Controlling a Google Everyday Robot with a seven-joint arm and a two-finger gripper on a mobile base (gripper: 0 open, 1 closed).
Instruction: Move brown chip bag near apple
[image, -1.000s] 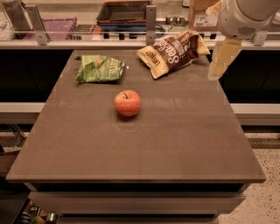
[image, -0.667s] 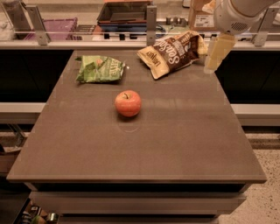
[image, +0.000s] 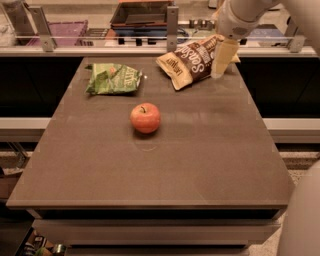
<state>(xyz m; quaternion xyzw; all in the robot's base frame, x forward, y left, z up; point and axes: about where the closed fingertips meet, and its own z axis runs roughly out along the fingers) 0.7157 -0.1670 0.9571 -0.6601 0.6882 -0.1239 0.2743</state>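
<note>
The middle of the brown chip bag (image: 202, 59) is between the bag's cream ends. My gripper should go there next and close on it.
The brown chip bag (image: 192, 61) lies crinkled at the far edge of the table, dark brown with cream ends and white lettering. The red-orange apple (image: 145, 117) sits near the table's middle, well in front and left of the bag. My gripper (image: 220, 62) hangs from the arm at the upper right, its cream-coloured fingers pointing down over the bag's right end.
A green chip bag (image: 113, 78) lies at the far left of the brown table (image: 200, 165). Behind the table runs a counter with a rail, a dark tray (image: 142, 14) and a purple bin (image: 67, 31).
The gripper has moved left, from right of the brown chip bag to over its right end. The bag and the apple have not moved.
</note>
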